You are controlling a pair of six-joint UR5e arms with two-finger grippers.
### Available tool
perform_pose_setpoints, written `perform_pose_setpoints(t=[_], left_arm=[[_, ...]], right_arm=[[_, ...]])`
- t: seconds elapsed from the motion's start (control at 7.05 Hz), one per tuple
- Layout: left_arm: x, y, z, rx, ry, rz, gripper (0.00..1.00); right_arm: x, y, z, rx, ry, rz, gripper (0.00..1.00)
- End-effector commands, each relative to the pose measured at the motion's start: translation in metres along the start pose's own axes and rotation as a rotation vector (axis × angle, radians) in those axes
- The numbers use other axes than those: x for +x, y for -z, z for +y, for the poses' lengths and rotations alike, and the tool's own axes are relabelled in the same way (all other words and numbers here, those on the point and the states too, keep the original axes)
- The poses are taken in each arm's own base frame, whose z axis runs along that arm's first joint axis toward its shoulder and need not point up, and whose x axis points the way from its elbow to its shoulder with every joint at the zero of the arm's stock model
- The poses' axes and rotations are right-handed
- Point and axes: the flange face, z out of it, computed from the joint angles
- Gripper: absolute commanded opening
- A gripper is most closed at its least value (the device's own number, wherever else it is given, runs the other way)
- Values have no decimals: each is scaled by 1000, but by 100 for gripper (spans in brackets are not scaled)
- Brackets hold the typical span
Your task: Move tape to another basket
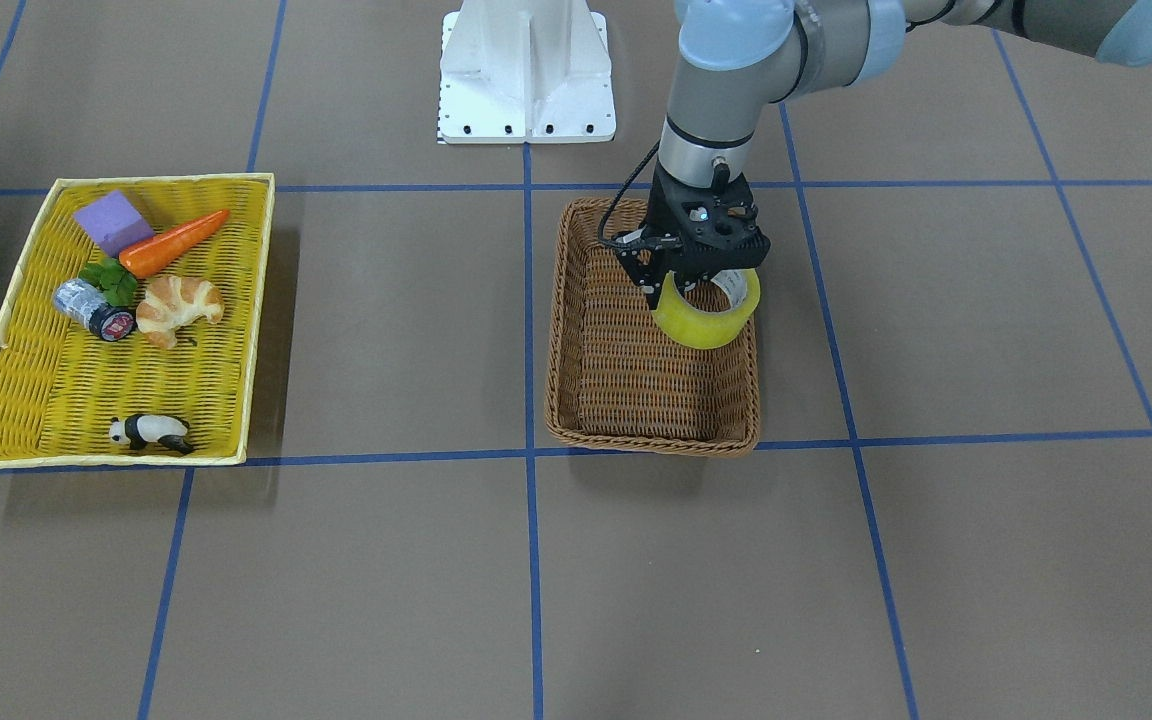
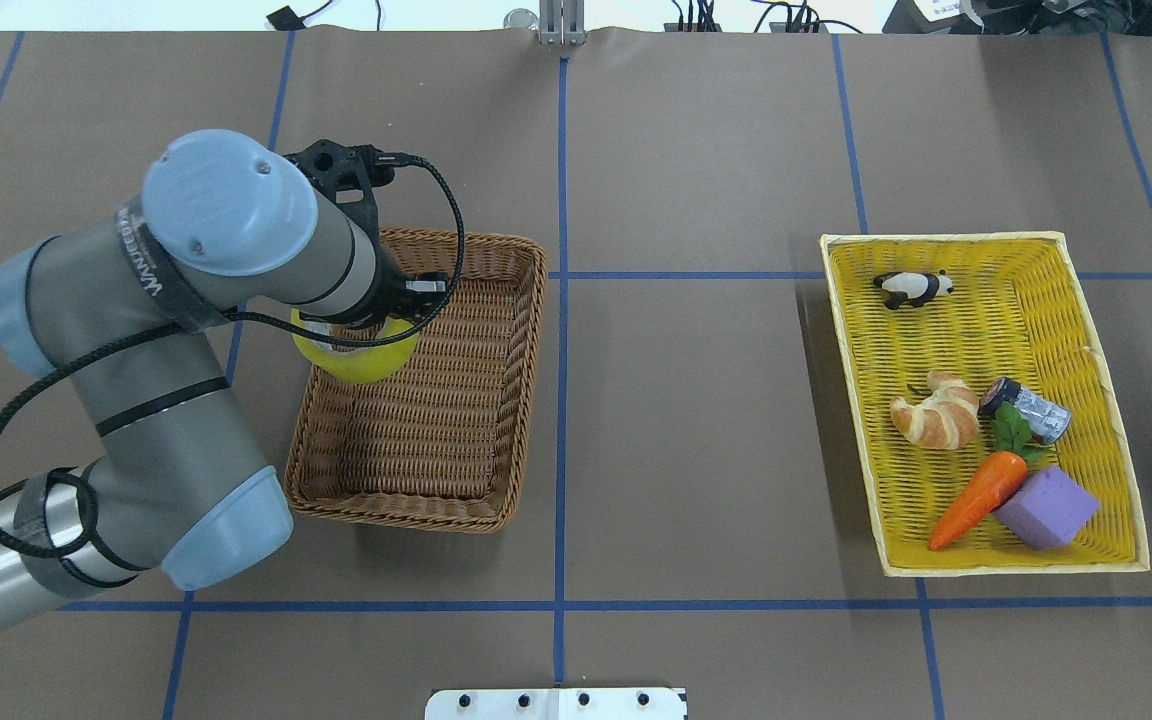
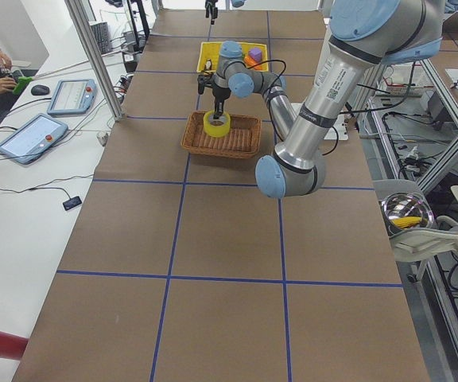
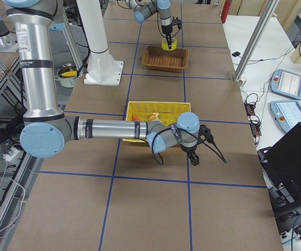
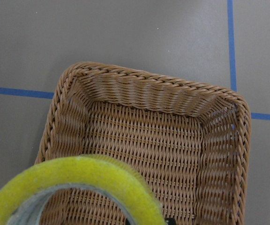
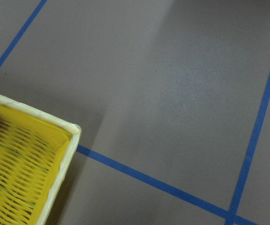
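Next, I open my left gripper and let the tape go near the middle of the brown wicker basket's bottom (image 1: 653, 353) (image 5: 143, 180).
The tape (image 1: 706, 318) is a yellow-green roll with a white core. My left gripper (image 1: 701, 290) is shut on its rim and holds it just above the brown wicker basket (image 1: 651, 427), toward the corner farthest from the robot's base. From above, the tape (image 2: 356, 362) shows under my left wrist, inside the basket's outline (image 2: 406, 515). The left wrist view shows the tape's edge (image 5: 78, 183) low in front of the empty basket floor (image 5: 149, 140). My right gripper (image 4: 194, 159) hangs beside the yellow tray; I cannot tell whether it is open or shut.
A bright yellow woven tray (image 1: 166, 180) on the robot's right side holds a croissant (image 1: 179, 305), a carrot (image 1: 174, 243), a purple block (image 1: 113, 221), a silver can (image 1: 91, 308) and a toy panda (image 1: 151, 432). A white base plate (image 1: 526, 70) stands behind the basket.
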Motion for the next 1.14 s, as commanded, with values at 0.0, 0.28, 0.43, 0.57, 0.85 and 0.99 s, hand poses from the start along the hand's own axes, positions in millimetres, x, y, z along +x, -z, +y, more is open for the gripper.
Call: perform_pose_setpoints(t=[0.0, 0.28, 0.43, 0.57, 0.85, 0.99], left_arm=[[14, -31, -11, -17, 9, -44, 0], [12, -46, -12, -28, 13, -71, 0], [10, -53, -12, -33, 15, -84, 0], [11, -58, -11, -38, 15, -91, 0], [16, -72, -7, -39, 2, -68, 0], [17, -81, -8, -45, 5, -78, 0]], right_arm=[[-6, 9, -21, -76, -24, -11, 100], [-20, 18, -30, -117, -52, -15, 100], [-25, 24, -29, -117, -52, -15, 100], [-26, 26, -28, -116, -53, -14, 100], [-27, 27, -27, -114, -51, -14, 100], [-27, 27, -27, -115, -52, -14, 100]])
